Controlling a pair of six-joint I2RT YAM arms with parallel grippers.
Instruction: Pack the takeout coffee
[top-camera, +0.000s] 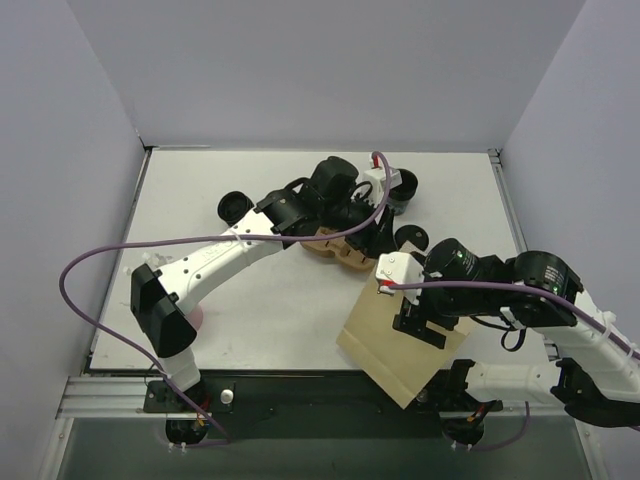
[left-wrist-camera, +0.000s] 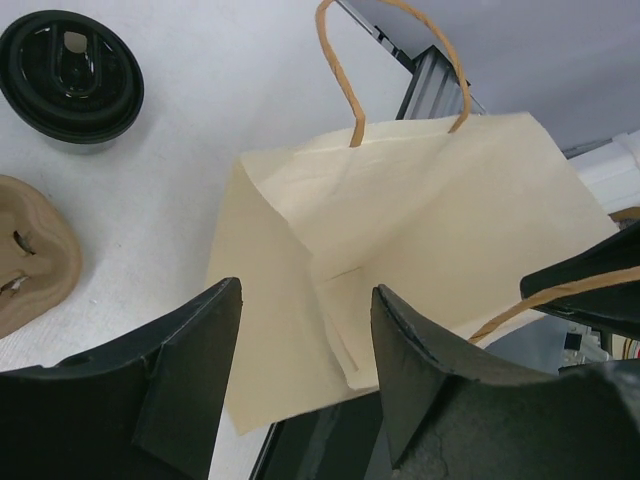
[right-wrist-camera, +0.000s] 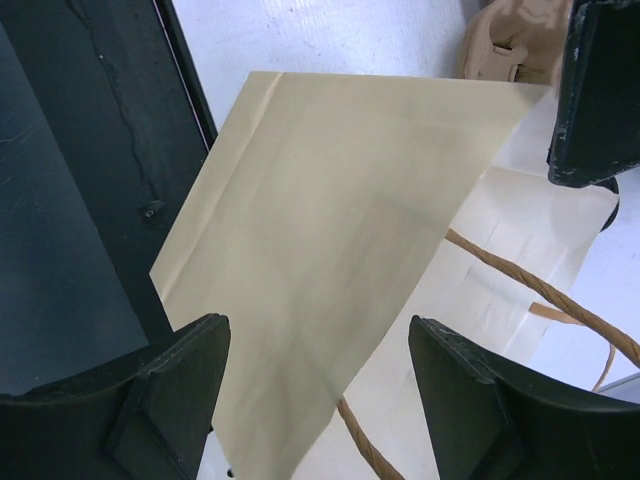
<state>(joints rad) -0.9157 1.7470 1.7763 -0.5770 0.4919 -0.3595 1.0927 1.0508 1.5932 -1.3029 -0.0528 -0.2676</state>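
Note:
The bottom of the paper bag sticks out over the near table edge, so the robot's left gripper needs to pinch the bag's rim (left-wrist-camera: 314, 272) and pull the bag inward before packing the coffee.
The takeout coffee (left-wrist-camera: 70, 75), a small black cup with a round black lid, stands on the white table; it also shows in the top view (top-camera: 412, 238). The brown pulp carrier (top-camera: 335, 250) lies left of it and shows in the left wrist view (left-wrist-camera: 30, 250). A tan paper bag (top-camera: 395, 345) with twisted handles (left-wrist-camera: 345, 80) lies opened up at the table's near edge, its mouth gaping. My left gripper (left-wrist-camera: 305, 300) is open and empty at the bag's far end. My right gripper (right-wrist-camera: 320, 340) is open with the bag's paper between its fingers (right-wrist-camera: 330, 230).
A taller stack of black cups (top-camera: 402, 190) stands at the back behind the left wrist. Another round black item (top-camera: 235, 207) sits at the back left. The bag's bottom overhangs the near table edge above the dark rail (right-wrist-camera: 80, 200). Grey walls close three sides.

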